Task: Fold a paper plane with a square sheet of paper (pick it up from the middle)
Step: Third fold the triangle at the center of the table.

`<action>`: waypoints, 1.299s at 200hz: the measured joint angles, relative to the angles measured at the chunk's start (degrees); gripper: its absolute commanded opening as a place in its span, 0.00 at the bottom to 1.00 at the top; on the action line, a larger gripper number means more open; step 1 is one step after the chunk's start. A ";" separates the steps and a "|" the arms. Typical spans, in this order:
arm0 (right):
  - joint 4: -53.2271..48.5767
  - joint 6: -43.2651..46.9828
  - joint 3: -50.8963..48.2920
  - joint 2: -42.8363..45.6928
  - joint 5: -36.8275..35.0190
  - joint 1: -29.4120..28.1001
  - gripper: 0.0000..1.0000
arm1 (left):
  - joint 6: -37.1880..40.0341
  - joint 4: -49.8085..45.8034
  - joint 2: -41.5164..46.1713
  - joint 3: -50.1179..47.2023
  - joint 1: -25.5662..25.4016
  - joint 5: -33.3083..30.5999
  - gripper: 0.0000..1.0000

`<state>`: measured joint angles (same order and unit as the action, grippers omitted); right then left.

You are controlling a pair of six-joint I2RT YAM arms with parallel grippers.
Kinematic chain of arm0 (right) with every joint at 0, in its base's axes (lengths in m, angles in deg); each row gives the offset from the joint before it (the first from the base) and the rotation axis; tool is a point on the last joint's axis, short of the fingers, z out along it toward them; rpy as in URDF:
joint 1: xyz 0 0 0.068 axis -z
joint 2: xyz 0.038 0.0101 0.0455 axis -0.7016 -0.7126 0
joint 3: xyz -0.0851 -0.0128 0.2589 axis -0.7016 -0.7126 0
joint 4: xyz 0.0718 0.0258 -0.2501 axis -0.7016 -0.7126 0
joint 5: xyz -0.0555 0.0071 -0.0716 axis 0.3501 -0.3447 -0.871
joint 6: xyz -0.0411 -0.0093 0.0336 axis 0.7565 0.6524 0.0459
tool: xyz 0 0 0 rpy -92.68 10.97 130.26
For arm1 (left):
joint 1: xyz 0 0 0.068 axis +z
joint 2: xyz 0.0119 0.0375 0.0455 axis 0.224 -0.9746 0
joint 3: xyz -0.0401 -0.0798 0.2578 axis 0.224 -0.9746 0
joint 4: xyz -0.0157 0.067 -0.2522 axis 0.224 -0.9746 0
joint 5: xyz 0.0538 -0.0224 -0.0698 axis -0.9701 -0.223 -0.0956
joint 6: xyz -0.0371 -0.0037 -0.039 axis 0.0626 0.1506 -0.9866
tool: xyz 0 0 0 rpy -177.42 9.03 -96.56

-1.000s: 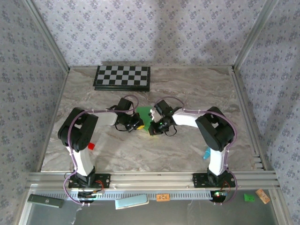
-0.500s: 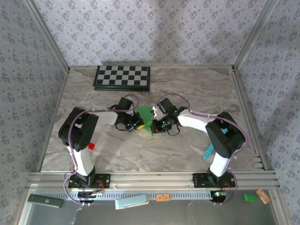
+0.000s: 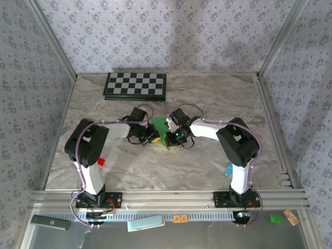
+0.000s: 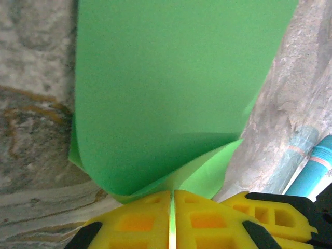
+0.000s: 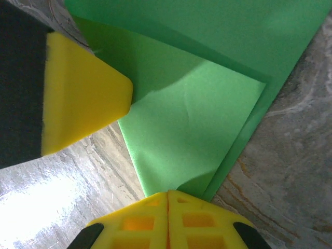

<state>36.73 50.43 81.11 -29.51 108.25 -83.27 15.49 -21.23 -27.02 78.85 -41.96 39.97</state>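
The paper bows up in a rounded curl where the left gripper pinches it, so that gripper should open, back off and then take hold again of the folded edge (image 4: 179, 176).
The square sheet of paper (image 3: 160, 126) is bright green and lies partly folded at the table's middle, between both grippers. My left gripper (image 3: 152, 138) is shut on its near folded edge, and a thin green sliver shows between the yellow fingers (image 4: 140, 220). From that pinch the paper (image 4: 171, 88) fans out in two layers. My right gripper (image 3: 174, 138) is shut at the corner of a folded flap (image 5: 202, 129), and that corner runs in under its yellow fingertips (image 5: 199, 215). The left gripper's yellow finger (image 5: 83, 101) lies against the paper close by.
A black-and-white checkerboard (image 3: 136, 85) lies at the back left. A small red block (image 3: 101, 161) sits by the left arm's base, and a teal marker (image 3: 229, 169) by the right arm's base. The marker (image 4: 317, 165) also appears beyond the paper.
The right arm's elbow swung out to the right half a second ago and has come back. Both grippers have stayed at the paper, whose near corner has shifted slightly.
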 measured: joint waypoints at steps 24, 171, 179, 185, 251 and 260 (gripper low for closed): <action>-0.24 0.00 0.13 0.00 -0.52 -0.11 0.08 | 0.66 1.22 1.77 -0.42 -0.28 0.00 0.12; -0.87 -0.26 0.52 0.15 -0.92 -0.20 0.12 | 2.80 -0.48 -1.01 0.33 -2.62 0.63 0.05; -0.92 -0.44 0.52 0.48 -0.90 -0.20 0.13 | 2.78 -0.72 -1.01 0.42 -2.62 0.59 0.05; -0.94 -0.48 0.52 0.81 -0.87 -0.20 0.13 | 2.80 -0.98 -1.01 0.55 -2.62 0.59 0.05; -0.92 -0.63 0.52 2.69 -0.24 -0.98 0.12 | 2.80 -2.62 -1.44 1.73 -2.62 0.20 0.05; -0.92 -0.63 0.52 2.49 -0.22 -1.07 0.11 | 2.80 -2.62 -1.49 1.73 -2.62 0.20 0.05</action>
<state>35.81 49.79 81.63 -27.01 108.04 -84.34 18.29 -23.85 -28.50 80.58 -44.58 40.16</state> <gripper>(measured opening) 0.117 0.049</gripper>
